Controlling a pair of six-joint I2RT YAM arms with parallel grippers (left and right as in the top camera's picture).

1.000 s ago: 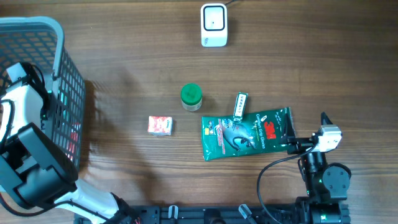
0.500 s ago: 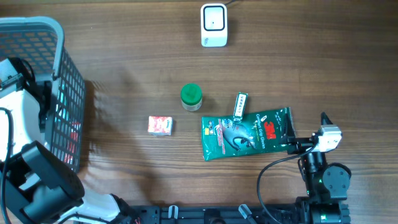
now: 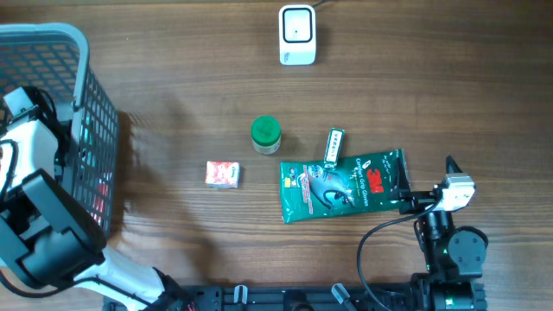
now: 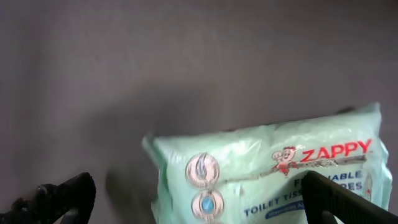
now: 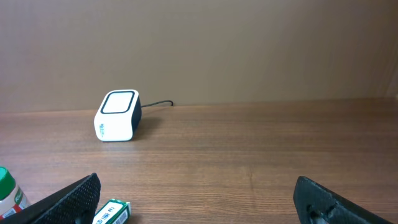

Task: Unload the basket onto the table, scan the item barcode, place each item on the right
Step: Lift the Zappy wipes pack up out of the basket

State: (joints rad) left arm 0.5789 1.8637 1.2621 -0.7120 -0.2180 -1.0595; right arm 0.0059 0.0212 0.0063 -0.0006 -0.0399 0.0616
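Next, I shift my left gripper and pinch the end with the round symbols (image 4: 203,180), because the pack reaches past that gripper's fingertip, which lies over the ZAPPY print.
A pale green Zappy toilet tissue pack (image 4: 273,174) lies just under my left gripper (image 4: 202,202), whose jaws stand wide open on either side of it without holding it. Seen from overhead, the left arm (image 3: 30,142) reaches down into the grey basket (image 3: 52,34), and its fingers are hidden there. The white scanner (image 3: 296,34) stands at the far middle of the table and also shows as the scanner (image 5: 117,116) in the right wrist view. My right gripper (image 5: 199,205) is open and empty, high above the right edge of a green 3M pouch (image 3: 341,185).
On the wooden table sit a green-capped bottle (image 3: 265,135), a small red and white box (image 3: 222,174) and a small green and white box (image 3: 334,145) with a barcode facing the right wrist camera. The basket wall stands at the far left.
The left arm shifted slightly inside the basket and its gripper opened. The right arm and the things on the table have not moved.
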